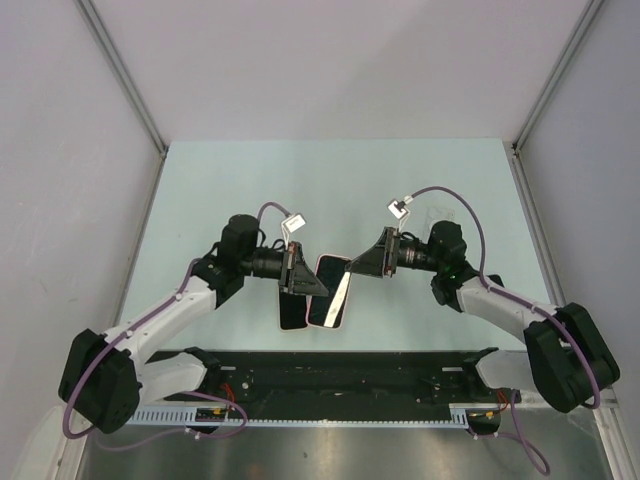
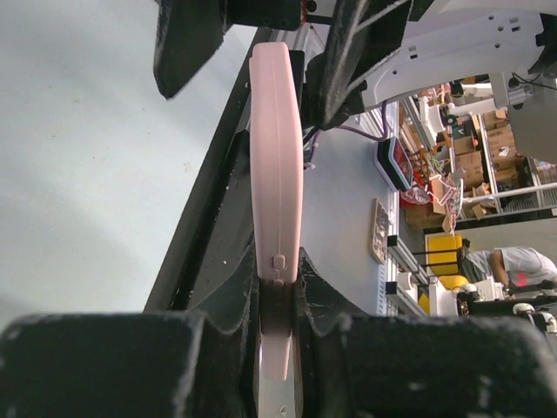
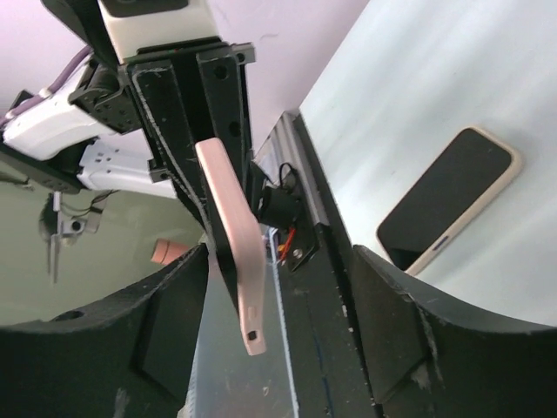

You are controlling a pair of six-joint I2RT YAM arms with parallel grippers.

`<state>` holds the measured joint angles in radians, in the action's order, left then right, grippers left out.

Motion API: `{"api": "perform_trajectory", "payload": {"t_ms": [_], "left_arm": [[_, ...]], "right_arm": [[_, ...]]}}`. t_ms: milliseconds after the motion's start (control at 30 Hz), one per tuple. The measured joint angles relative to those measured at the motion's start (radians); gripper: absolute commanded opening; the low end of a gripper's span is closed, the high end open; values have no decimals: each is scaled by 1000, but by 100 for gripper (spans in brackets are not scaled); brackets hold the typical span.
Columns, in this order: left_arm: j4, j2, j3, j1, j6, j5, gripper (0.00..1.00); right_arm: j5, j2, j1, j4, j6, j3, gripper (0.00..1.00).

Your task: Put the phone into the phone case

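Note:
The pink phone case is tilted in my left gripper's hold, so my right gripper needs to close on its free edge (image 3: pixel 245 261) and make it level before setting it down.
My left gripper (image 1: pixel 297 272) is shut on one end of the pink phone case (image 1: pixel 332 298) and holds it off the table, tilted. In the left wrist view the case (image 2: pixel 277 157) stands edge-on between the fingers of that gripper (image 2: pixel 278 322). My right gripper (image 1: pixel 358 265) is open at the case's other end. In the right wrist view the case's free end (image 3: pixel 248 296) hangs between that gripper's (image 3: pixel 283 279) spread fingers, nearer the left one, touching neither. The black phone (image 1: pixel 291 314) lies flat on the table to the left of the case, screen up; it also shows in the right wrist view (image 3: pixel 448 200).
The pale green table (image 1: pixel 330 180) is walled by grey panels on both sides and at the back. A black rail (image 1: pixel 340 365) with the arm bases runs along the near edge, close to the phone.

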<state>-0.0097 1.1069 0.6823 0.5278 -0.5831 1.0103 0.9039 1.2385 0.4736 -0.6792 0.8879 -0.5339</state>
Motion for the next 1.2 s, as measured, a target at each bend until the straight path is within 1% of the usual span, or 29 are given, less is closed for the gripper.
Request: {"api": "perform_trajectory", "payload": {"t_ms": [33, 133, 167, 233, 267, 300, 333, 367, 433, 533, 600, 633, 700, 733, 833, 933, 1000, 1100, 1200], "left_arm": [[-1, 4, 0, 0, 3, 0, 0], [-2, 12, 0, 0, 9, 2, 0], [-2, 13, 0, 0, 10, 4, 0], [-20, 14, 1, 0, 26, -1, 0], [-31, 16, 1, 0, 40, -4, 0], [-43, 18, 7, 0, 51, -7, 0], [-56, 20, 14, 0, 61, -13, 0], [-71, 26, 24, 0, 66, -20, 0], [-92, 37, 37, -1, 71, -27, 0], [-153, 62, 64, 0, 101, -65, 0], [-183, 78, 78, -1, 123, -84, 0], [-193, 84, 81, -1, 132, -90, 0], [-206, 89, 81, -1, 143, -93, 0], [-208, 90, 81, -1, 148, -99, 0], [-220, 90, 80, 2, 147, -138, 0], [-233, 88, 77, -3, 137, -172, 0], [-229, 83, 77, -4, 119, -179, 0], [-197, 56, 63, -4, 80, -178, 0], [-139, 31, 44, -4, 29, -173, 0]], "right_arm": [[7, 16, 9, -31, 21, 0, 64], [22, 42, 24, -102, 61, 0, 45], [23, 47, 29, -122, 73, 0, 34], [24, 49, 31, -154, 92, -1, 22], [20, 48, 31, -160, 93, -1, 10], [18, 48, 32, -156, 94, -1, 5], [12, 47, 34, -153, 89, -1, 1], [2, 42, 34, -145, 78, -1, 0], [-14, 26, 35, -111, 42, -2, 0], [-52, 9, 42, 0, -28, -25, 0], [-78, 5, 48, 69, -68, -43, 8], [-93, 2, 53, 106, -88, -52, 19], [-112, -6, 62, 166, -112, -66, 35], [-122, -8, 66, 190, -115, -71, 52], [-140, -10, 67, 246, -117, -82, 71], [-128, -17, 66, 263, -130, -84, 74], [-113, -17, 64, 259, -130, -80, 74], [-78, -14, 61, 204, -103, -48, 72], [-49, 8, 64, 138, -67, -14, 67]]}}
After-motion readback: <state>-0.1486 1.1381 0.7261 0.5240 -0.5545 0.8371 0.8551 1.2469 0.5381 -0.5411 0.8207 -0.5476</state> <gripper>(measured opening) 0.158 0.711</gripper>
